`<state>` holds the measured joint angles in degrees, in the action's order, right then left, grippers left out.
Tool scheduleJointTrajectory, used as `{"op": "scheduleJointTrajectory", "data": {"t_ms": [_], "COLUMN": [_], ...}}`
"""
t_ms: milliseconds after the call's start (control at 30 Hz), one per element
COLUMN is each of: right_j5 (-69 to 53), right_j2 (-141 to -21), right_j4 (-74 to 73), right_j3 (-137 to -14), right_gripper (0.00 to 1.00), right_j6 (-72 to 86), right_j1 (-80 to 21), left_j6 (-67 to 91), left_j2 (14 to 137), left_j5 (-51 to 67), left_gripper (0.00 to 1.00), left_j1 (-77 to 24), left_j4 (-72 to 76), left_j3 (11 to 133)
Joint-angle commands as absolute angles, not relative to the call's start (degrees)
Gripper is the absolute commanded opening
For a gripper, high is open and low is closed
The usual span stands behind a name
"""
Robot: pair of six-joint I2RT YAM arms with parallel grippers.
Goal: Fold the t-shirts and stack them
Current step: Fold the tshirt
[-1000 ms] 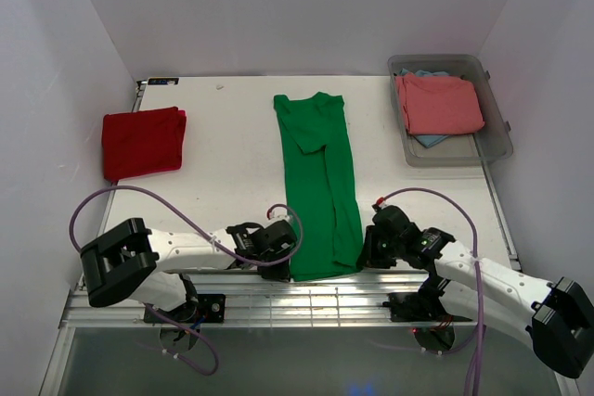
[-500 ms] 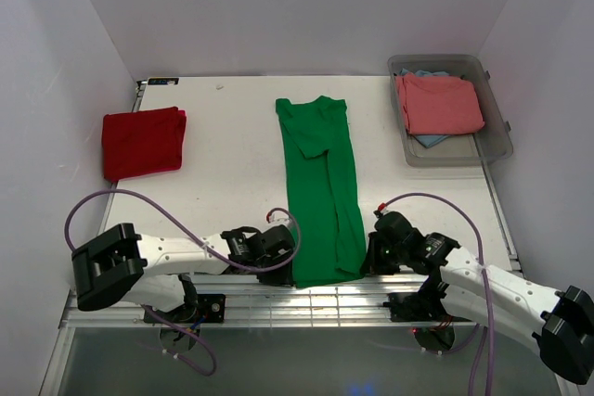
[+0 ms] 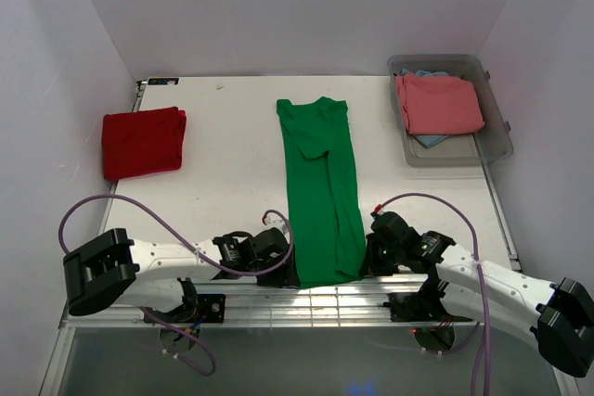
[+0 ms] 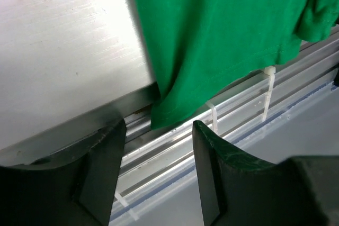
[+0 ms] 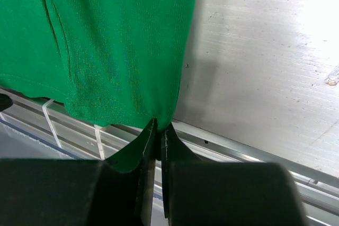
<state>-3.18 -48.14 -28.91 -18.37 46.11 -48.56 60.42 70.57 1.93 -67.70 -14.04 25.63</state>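
Observation:
The green t-shirt's loose corner only just reaches the open fingers of my left gripper, so next my left gripper moves in and grabs its hem (image 4: pixel 176 105) before folding it up.
The green t-shirt (image 3: pixel 321 183) lies folded into a long strip down the middle of the table, collar far, hem hanging over the near edge. My right gripper (image 5: pixel 159 130) is shut on the hem's right corner (image 5: pixel 161 115). My left gripper (image 4: pixel 159 130) is open just below the hem's left corner (image 4: pixel 169 112), with its fingers (image 4: pixel 212 152) either side and not touching it. The red t-shirt (image 3: pixel 142 141) lies folded at the far left. The salmon-pink t-shirt (image 3: pixel 438 104) lies folded on a light blue one (image 3: pixel 429 139) in the clear bin.
The clear plastic bin (image 3: pixel 501 141) stands at the far right. The aluminium rail frame (image 3: pixel 278 301) runs along the near table edge under both grippers. Purple cables (image 3: pixel 139 206) loop over the near table from each arm.
The left arm has drawn back toward the near edge and left, its gripper now below the hem's left corner. The right gripper stays at the right corner. The shirt's hem shifted slightly right.

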Motion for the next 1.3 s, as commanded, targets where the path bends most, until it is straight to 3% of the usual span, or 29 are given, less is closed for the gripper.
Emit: {"op": "scheduleJointTrajectory", "data": {"t_ms": [0, 367, 500, 533, 633, 667, 967, 1267], "right_j5": [-2.0, -2.5, -2.5, -2.6, -3.1, -3.0, 4.3, 9.7], "right_j2": [-49.1, -49.7, -50.4, -50.5, -51.5, -51.8, -55.5, -68.1], "right_j4": [-31.5, -30.1, -29.6, -29.4, -28.5, -28.5, -35.4, -32.4], "right_j3": [-18.7, -18.1, -18.1, -18.0, -18.4, -18.8, -35.5, -44.4], "right_gripper": [0.08, 0.08, 0.08, 0.08, 0.08, 0.08, 0.08, 0.08], "right_j6": [45.8, 46.0, 45.9, 45.8, 45.4, 45.2, 42.8, 39.1], "right_j1": [-49.2, -49.7, -49.6, -49.7, -49.7, -49.8, -49.9, -49.9], "left_j6": [61.4, 59.2, 59.2, 59.0, 58.5, 58.5, 54.6, 50.1], "left_j2": [72.9, 78.7, 79.5, 79.6, 79.9, 79.0, 70.3, 73.2], "left_j5": [3.5, 4.5, 4.1, 4.0, 3.7, 3.5, -9.5, -3.8], "left_gripper": [0.63, 0.6, 0.37, 0.26, 0.07, 0.04, 0.02, 0.02], "left_j1": [-67.9, -67.9, -67.9, -67.9, -67.9, -67.9, -65.7, -55.1], "left_j4": [-6.9, -3.7, -6.3, -6.9, -7.9, -8.3, -22.5, -15.8], "left_j3": [24.7, 25.8, 26.2, 26.6, 27.0, 27.1, 43.0, 42.8]}}
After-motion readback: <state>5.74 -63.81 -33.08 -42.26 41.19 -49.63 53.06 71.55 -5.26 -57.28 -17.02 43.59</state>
